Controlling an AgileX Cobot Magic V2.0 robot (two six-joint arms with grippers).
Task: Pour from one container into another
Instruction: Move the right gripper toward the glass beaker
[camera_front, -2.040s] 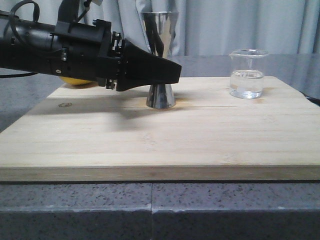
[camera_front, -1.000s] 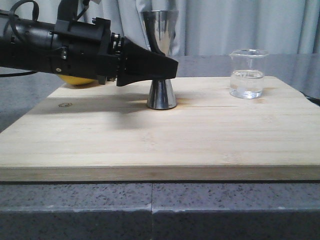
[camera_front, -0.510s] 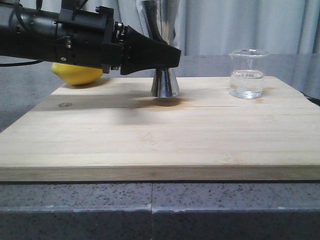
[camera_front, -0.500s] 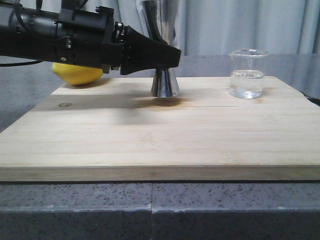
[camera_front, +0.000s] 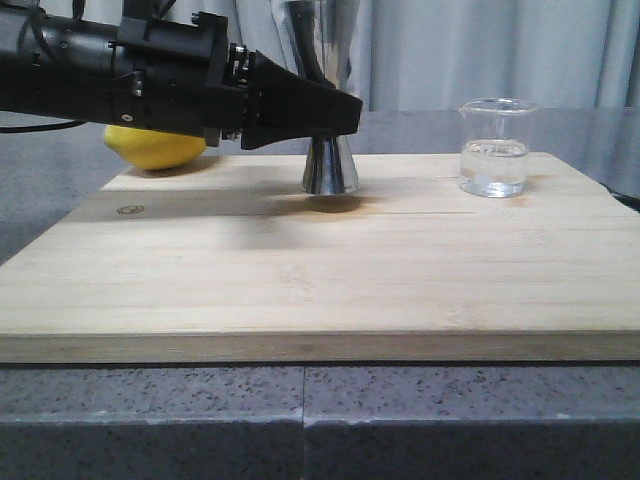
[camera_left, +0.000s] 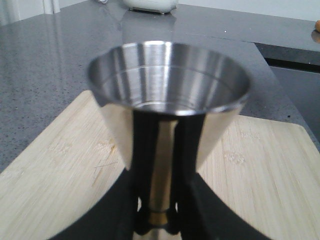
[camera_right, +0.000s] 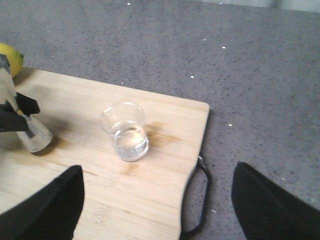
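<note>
The lower half of the glass beaker (camera_front: 494, 167) (camera_right: 130, 143), around the clear liquid, is the next place my right gripper should go to and close on.
The steel jigger (camera_front: 330, 168) hangs upright just off the wooden board (camera_front: 320, 280), near its far middle. My left gripper (camera_front: 335, 115) comes in from the left and is shut on the jigger's narrow waist. In the left wrist view the jigger's empty upper cup (camera_left: 167, 85) fills the picture, and my left gripper (camera_left: 159, 220) pinches the gold band. The glass beaker (camera_front: 493, 150) stands at the board's far right, holding some clear liquid. In the right wrist view the beaker (camera_right: 127, 131) sits well away from my open right gripper (camera_right: 157, 200), which holds nothing.
A yellow lemon (camera_front: 155, 148) lies behind my left arm at the board's far left corner. The board (camera_right: 100, 195) has a dark loop handle (camera_right: 200, 200) on its right end. Grey stone counter surrounds it, with curtains behind.
My left gripper closed on the jigger's waist and raised it a little off the board, uncovering the lemon. Over the last half second nothing moved.
</note>
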